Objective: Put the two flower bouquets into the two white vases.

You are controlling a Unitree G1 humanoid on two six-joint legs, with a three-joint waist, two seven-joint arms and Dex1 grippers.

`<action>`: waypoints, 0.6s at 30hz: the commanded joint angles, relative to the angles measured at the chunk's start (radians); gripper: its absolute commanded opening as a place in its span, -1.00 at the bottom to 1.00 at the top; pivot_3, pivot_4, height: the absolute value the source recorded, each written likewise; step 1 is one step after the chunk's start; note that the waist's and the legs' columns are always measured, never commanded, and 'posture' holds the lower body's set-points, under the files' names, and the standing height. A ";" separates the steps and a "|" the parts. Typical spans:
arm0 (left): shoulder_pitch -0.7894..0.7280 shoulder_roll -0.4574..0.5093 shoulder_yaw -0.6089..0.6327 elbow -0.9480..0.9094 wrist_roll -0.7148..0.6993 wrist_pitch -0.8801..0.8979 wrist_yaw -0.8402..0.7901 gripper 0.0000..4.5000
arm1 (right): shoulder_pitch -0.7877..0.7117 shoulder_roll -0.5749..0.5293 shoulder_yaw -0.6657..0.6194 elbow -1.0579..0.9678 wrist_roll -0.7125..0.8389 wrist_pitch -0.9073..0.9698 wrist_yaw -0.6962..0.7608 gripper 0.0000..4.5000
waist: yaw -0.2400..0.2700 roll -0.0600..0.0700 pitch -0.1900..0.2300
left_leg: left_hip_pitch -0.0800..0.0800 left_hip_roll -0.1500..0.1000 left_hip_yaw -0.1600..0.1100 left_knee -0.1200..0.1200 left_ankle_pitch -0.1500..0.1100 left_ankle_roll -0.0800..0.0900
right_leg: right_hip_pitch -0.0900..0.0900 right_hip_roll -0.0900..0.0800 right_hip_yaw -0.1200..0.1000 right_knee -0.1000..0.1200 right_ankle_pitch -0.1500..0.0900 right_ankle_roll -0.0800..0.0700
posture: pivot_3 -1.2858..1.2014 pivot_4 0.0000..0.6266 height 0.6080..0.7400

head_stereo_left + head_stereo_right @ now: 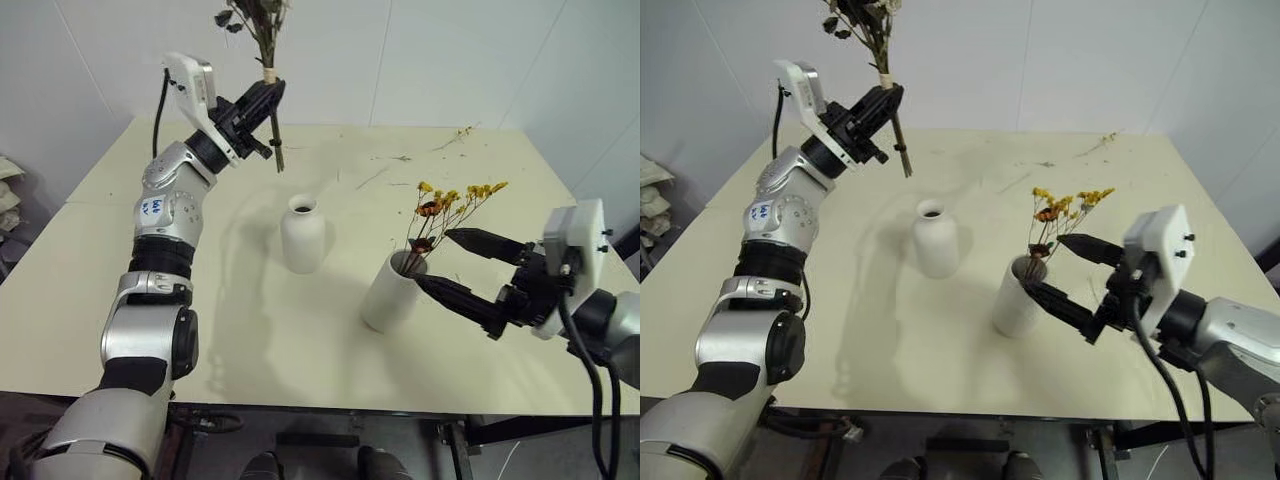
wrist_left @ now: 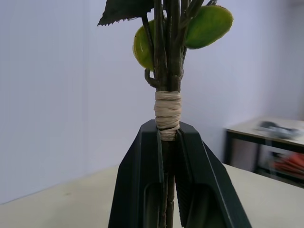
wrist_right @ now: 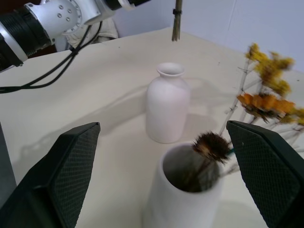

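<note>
I need to move my left gripper to bring the larger bouquet of flowers over and down into the opening of the bottle-shaped white vase (image 1: 302, 206); it's too early to let go.
My left gripper (image 1: 262, 105) is shut on the tied stem of the larger bouquet (image 1: 260, 25) and holds it upright, high over the far side of the table. Its cut stem end (image 1: 278, 152) hangs behind and above the bottle-shaped white vase (image 1: 302, 235). The left wrist view shows the fingers (image 2: 142, 180) clamped just below the pale binding (image 2: 168, 111). The yellow-orange spray (image 1: 455, 198) stands in the cylinder vase (image 1: 390, 295), leaning right. My right gripper (image 1: 435, 258) is open, level, with one finger on each side of that vase's rim (image 3: 183, 164).
The cream table (image 1: 250, 340) carries loose dry twig scraps (image 1: 455, 135) near its far edge and more in the middle (image 1: 372, 178). A white wall stands close behind. The two vases are about a hand's width apart.
</note>
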 commanded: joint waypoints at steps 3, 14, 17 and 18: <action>-0.114 -0.014 0.064 0.140 -0.004 -0.033 -0.192 -0.97 | -0.044 -0.057 0.068 -0.092 0.195 -0.016 -0.293 1.00 | -0.001 0.000 0.000 | 0.000 0.000 0.000 0.000 -0.001 0.001 | 0.000 0.000 0.000 0.000 0.000 0.000 | 0.03 -0.52 1.00; -0.166 -0.057 0.108 0.246 0.022 0.000 -0.378 -0.97 | -0.301 -0.144 0.353 -0.084 0.415 -0.062 -0.745 1.00 | -0.004 0.000 0.000 | 0.000 0.001 0.000 0.000 0.000 0.003 | -0.001 0.000 0.000 0.002 -0.001 0.000 | 0.03 -0.52 1.00; -0.171 -0.060 0.118 0.264 0.034 -0.005 -0.381 -0.97 | -0.427 -0.079 0.458 -0.070 0.403 -0.067 -0.802 1.00 | -0.006 0.000 0.000 | 0.000 0.001 0.000 0.000 0.000 0.003 | -0.001 0.001 0.000 0.002 -0.001 -0.001 | 0.03 -0.52 1.00; -0.172 -0.061 0.122 0.270 0.036 -0.003 -0.381 -0.97 | -0.452 -0.063 0.483 -0.064 0.410 -0.067 -0.823 1.00 | -0.007 0.000 0.000 | 0.000 0.001 0.000 0.000 0.000 0.003 | -0.001 0.001 0.000 0.002 -0.001 -0.001 | 0.03 -0.52 1.00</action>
